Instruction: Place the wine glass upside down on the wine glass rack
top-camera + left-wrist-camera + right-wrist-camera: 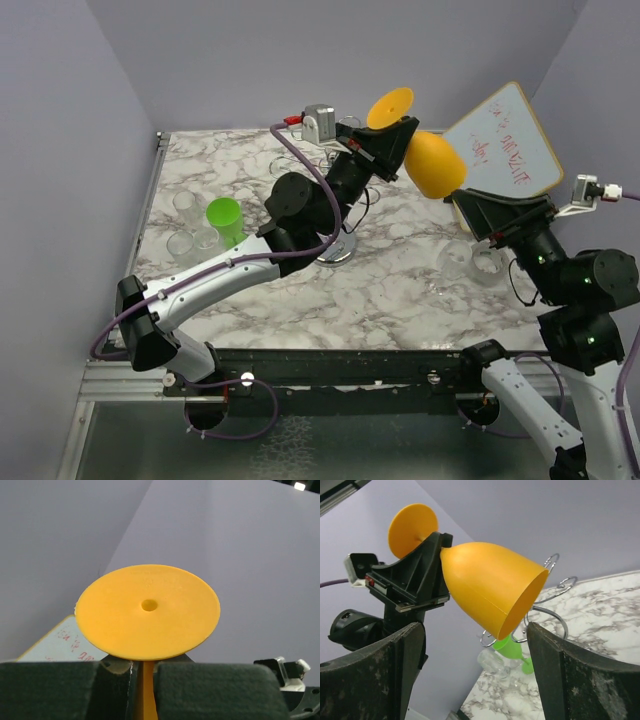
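Next, I keep holding the wine glass's stem [149, 686] with my left gripper while my right gripper moves to take the foot, because my right gripper still faces the wine glass's opening, far from its foot.
An orange plastic wine glass is held in the air above the table, tilted, with its round foot [390, 105] up to the left and its bowl [435, 163] down to the right. My left gripper [393, 143] is shut on its stem [144, 690], just under the foot [147, 612]. My right gripper [492, 212] is open beside the bowl's mouth; in the right wrist view the bowl [490, 592] hangs just above the gap between its fingers [585, 680]. The chrome wine glass rack [336, 250] stands under the left arm, mostly hidden; its curled arms [555, 567] show behind the bowl.
A green wine glass [224, 218] and clear glasses [185, 205] stand at the left of the marble table [400, 290]. Another clear glass [480, 262] sits by the right arm. A whiteboard [505, 140] leans at the back right.
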### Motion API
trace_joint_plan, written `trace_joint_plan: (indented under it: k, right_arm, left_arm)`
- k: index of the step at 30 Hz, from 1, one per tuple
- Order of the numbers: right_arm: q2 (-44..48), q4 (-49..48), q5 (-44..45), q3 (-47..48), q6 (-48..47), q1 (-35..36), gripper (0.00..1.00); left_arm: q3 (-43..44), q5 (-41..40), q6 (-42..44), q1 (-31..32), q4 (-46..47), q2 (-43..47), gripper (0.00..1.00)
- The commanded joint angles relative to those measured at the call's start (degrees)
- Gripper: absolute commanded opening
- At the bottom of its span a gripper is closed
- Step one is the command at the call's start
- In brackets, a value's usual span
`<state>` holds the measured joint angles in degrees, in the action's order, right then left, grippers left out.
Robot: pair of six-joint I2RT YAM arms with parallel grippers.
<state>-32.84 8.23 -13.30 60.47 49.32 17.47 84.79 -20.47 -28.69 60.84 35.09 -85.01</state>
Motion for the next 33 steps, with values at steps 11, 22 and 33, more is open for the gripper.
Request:
trace_joint_plan:
  k: [11,22,33]
  right_arm:
    - [-3.1,12.0,-1.7,13.4,-7.7,0.2,0.88]
    - [-10.3,7.1,-15.6,17.5,3.1,0.2,0.71]
    - [-13.8,13.4,-17.0,19.8,4.8,0.2,0.24]
  left_arm:
    - [-0.8,25.2,28.1,0.1,-2.4,2.4,0.0]
    - [-5.4,37.8,38.3,0.1,-3.8,4.5,0.0]
    - [-8.1,39.5,42.1,0.1,-4.8,6.1,0.0]
